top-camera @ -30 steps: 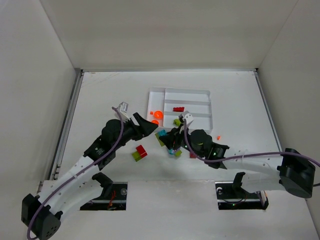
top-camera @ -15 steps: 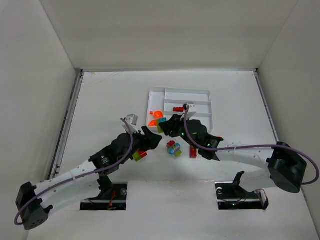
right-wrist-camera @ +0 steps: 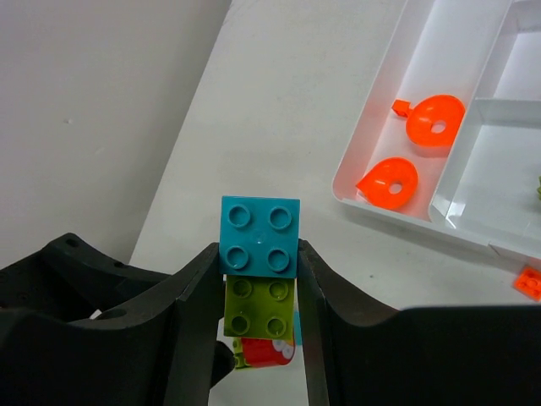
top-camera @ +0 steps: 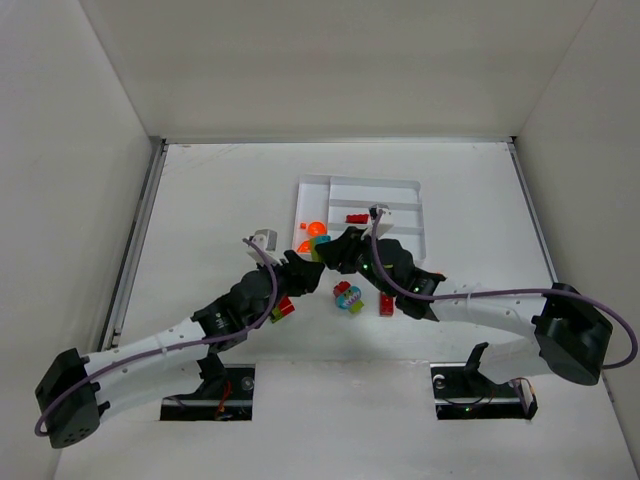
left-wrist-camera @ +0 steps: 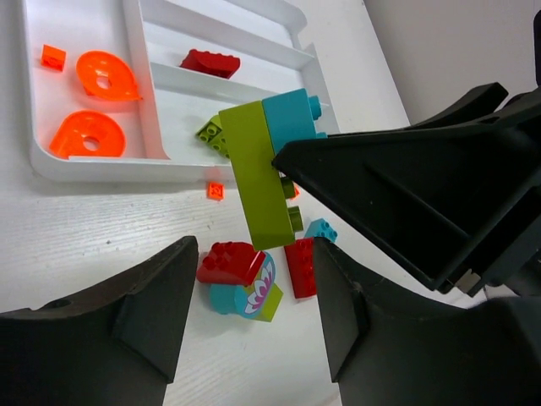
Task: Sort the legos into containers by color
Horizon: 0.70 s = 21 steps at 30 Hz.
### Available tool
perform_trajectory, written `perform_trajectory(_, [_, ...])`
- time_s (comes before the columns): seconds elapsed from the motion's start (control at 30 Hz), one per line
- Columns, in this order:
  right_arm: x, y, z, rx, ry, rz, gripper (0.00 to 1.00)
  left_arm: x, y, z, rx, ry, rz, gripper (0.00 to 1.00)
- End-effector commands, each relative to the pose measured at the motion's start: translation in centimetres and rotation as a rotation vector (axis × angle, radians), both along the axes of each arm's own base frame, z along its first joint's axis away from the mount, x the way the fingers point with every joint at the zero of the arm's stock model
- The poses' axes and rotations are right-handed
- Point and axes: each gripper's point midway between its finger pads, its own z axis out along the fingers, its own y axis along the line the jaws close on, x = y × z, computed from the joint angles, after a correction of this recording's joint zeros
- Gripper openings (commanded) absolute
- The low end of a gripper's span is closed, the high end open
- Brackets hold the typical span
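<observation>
Next, I open my right gripper and let go of the teal brick, now held stacked on a lime green brick, in the white tray's far slot [top-camera: 374, 196], behind the slotted red brick.
My right gripper [right-wrist-camera: 258, 279] is shut on a teal brick [right-wrist-camera: 259, 235] stacked on a lime green brick [right-wrist-camera: 258, 311], and holds the stack above the table by the near left corner of the white tray [top-camera: 420, 215]. The stack also shows in the left wrist view [left-wrist-camera: 258, 173]. My left gripper [left-wrist-camera: 249, 313] is open, just left of the stack in the top view [top-camera: 305, 272]. Below it lies a cluster with a red brick [left-wrist-camera: 230, 262] and a teal round piece [left-wrist-camera: 245, 296]. Two orange discs [left-wrist-camera: 89, 106] lie in the tray's narrow section, and a red brick [left-wrist-camera: 210, 62] lies in a slot.
A red brick [left-wrist-camera: 298, 266] and a small teal brick [left-wrist-camera: 321, 230] lie on the table beside the cluster. A tiny orange piece [left-wrist-camera: 215, 191] sits just outside the tray. A red-and-green brick [top-camera: 278, 310] lies under my left arm. White walls enclose the table.
My right gripper has lifted the teal-and-green stack off the cluster and carried it toward the back, to the tray's corner. My left gripper has swung right, close to it.
</observation>
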Motion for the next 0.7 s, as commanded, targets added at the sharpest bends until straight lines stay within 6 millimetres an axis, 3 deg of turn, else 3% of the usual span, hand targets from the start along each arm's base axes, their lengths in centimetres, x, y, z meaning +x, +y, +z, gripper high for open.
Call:
perform_trajectory(0.0, [-0.2,0.9,3.2,0.125,-0.017,0.013,0.27,1.0,-0.1,2.1,-0.067,-0.081,0.04,0.51])
perform_trajectory(0.3, [-1.0,2.2,2.8,0.183,0.029,0.064,0.27,1.2,-0.2,2.5,-0.123,-0.119,0.051,0.46])
perform_trajectory(0.5, [-1.4,2.5,2.9,0.21,0.041,0.088,0.28,1.2,0.0,1.8,-0.105,-0.113,0.049,0.25])
perform_trajectory(0.67, [-1.3,1.6,3.9,0.221,0.023,0.091,0.28,0.7,0.1,1.7,-0.074,-0.12,0.033,0.19])
